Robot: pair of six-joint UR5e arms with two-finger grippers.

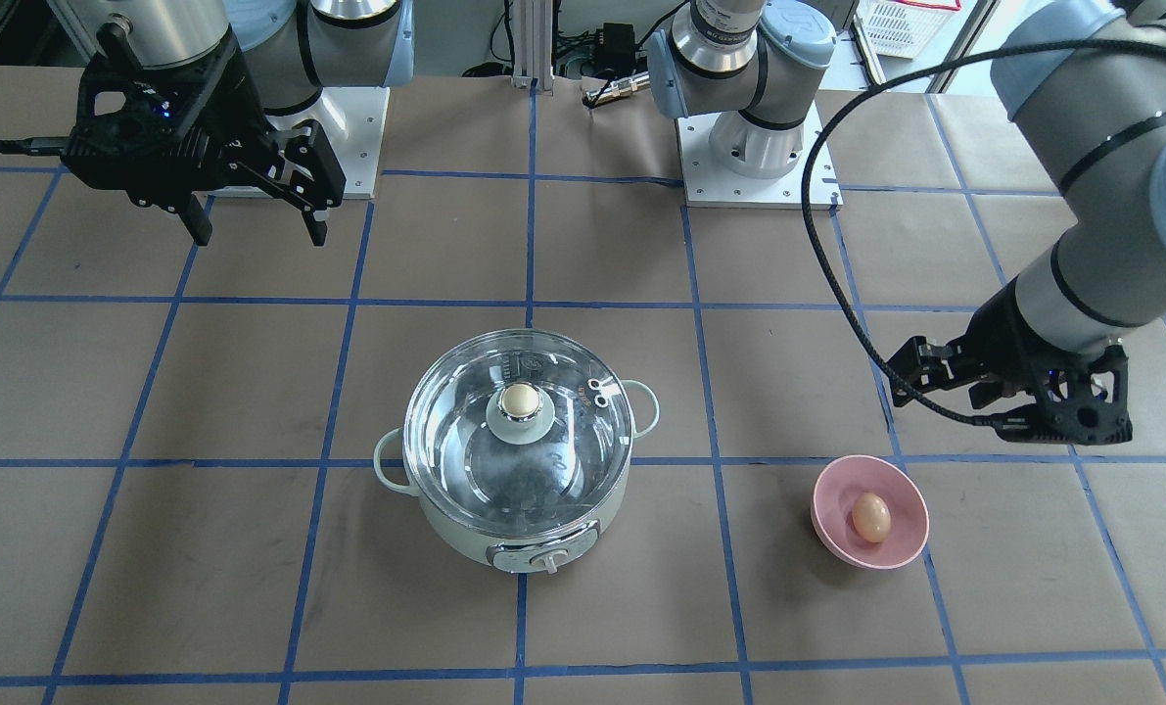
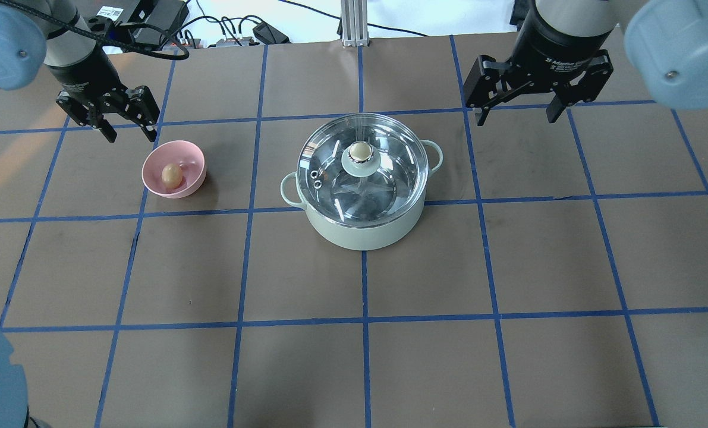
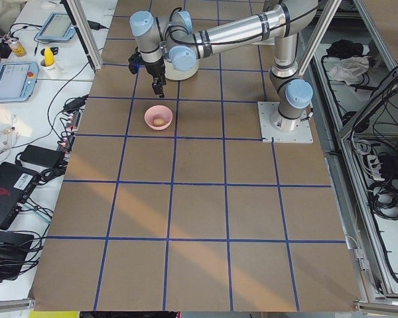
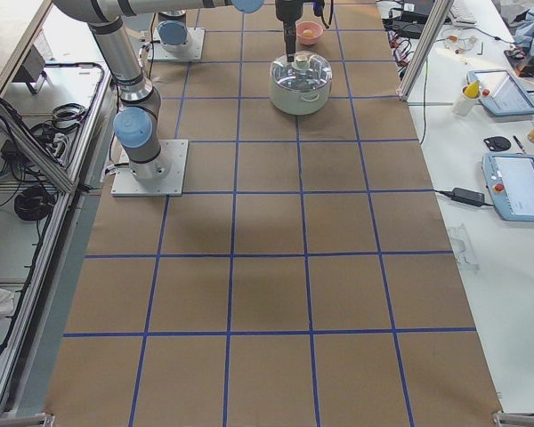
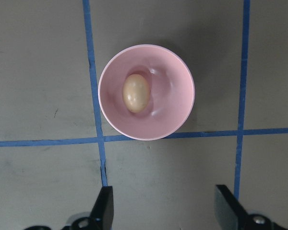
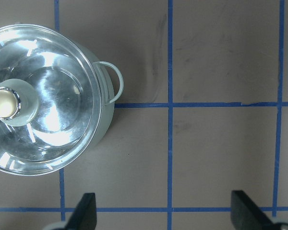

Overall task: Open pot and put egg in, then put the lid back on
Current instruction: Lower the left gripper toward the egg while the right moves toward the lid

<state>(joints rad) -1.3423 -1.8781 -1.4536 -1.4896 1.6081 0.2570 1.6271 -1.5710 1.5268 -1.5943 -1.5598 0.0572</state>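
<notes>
The pot must be opened for the egg, so my right gripper needs to next go to the glass lid's cream knob (image 1: pixel 520 401) (image 6: pixel 4 103) and close there.
The mint-green pot (image 2: pixel 359 235) stands mid-table with the glass lid (image 2: pixel 389 178) on it, cream knob (image 2: pixel 359 151) upright. The tan egg (image 2: pixel 172 175) lies in a pink bowl (image 2: pixel 192 161) to the pot's left. My left gripper (image 2: pixel 132 137) is open and empty, hovering just behind the bowl; its wrist view shows the egg (image 5: pixel 136 92) in the bowl (image 5: pixel 180 108) ahead of its fingers (image 5: pixel 103 206). My right gripper (image 2: pixel 516 120) is open and empty, above the table behind and to the right of the pot. Its wrist view shows the lid (image 6: pixel 57 120) at the left.
The table is brown paper with a blue tape grid (image 2: pixel 362 315). The arm bases (image 1: pixel 759 162) stand at the robot's side of the table. A cable (image 1: pixel 837 284) hangs from the left arm. The pot's loop handle (image 6: pixel 113 84) points toward the right gripper.
</notes>
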